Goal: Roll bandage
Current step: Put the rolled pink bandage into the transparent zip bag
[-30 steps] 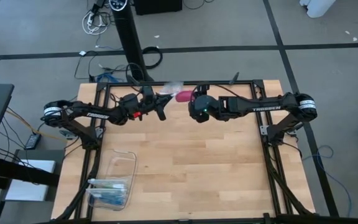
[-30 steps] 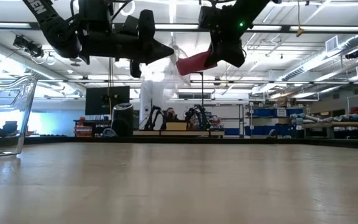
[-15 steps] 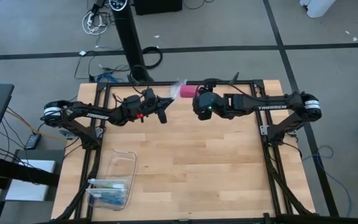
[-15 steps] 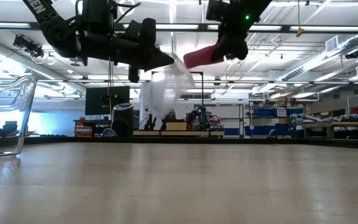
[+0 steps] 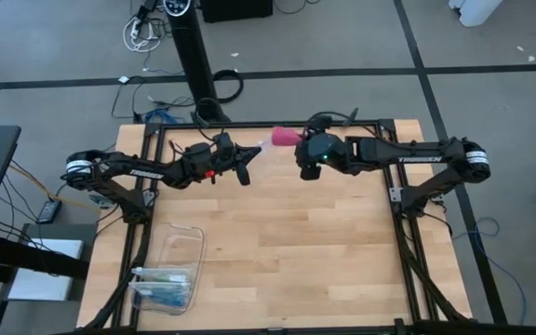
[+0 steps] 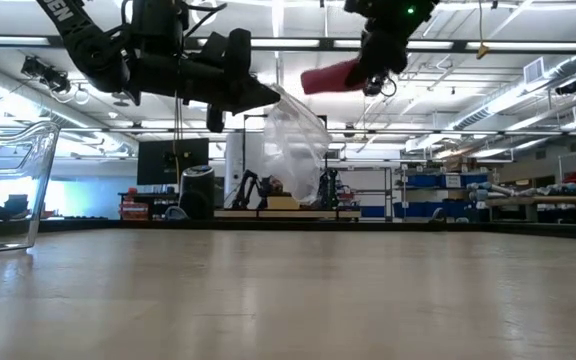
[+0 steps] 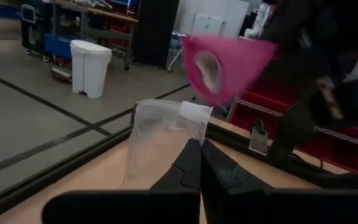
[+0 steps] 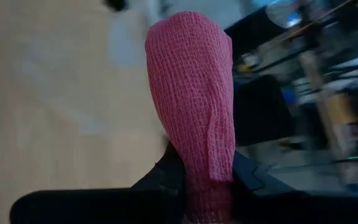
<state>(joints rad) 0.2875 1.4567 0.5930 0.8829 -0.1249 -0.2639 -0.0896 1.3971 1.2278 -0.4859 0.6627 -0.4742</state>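
Note:
I need to release the bandage with my right gripper on the bare middle of the wooden tabletop (image 5: 297, 212), nearer than the clear bag.
The bandage (image 8: 192, 87) is a small magenta-pink roll, in the air over the table's far edge (image 5: 284, 138) with my right gripper (image 8: 194, 186) shut on it. Just left of it and lower in the low view, my left gripper (image 7: 199, 152) is shut on a clear plastic bag (image 7: 160, 134). The bag (image 6: 296, 135) hangs below that gripper's fingertips, apart from the bandage (image 6: 330, 76). The left wrist view looks into the roll's open end (image 7: 211, 65). My left gripper pinches the clear bag between its two shut fingers at an edge near the bag's white closing strip (image 7: 190, 124). The fingers lie about level, coming from the table's left. The bag hangs slack below them, clear of the table. My right gripper pinches the bandage roll's near end (image 8: 194, 171) between its two fingers. The rest of the roll sticks out past the fingertips toward the left gripper. It is flattened where it is pinched and lifted clear of everything.
A clear plastic box (image 5: 170, 270) with blue contents stands at the table's near left and shows at the left edge of the low view (image 6: 3, 180). The wooden tabletop (image 5: 287, 242) lies bare between the arms and the near edge.
My right gripper has risen and gone toward the table's far right, rolling its wrist as it went. It has carried the bandage up and away from the bag. The bag, which was drawn up toward the bandage, now hangs straight down from my left gripper.

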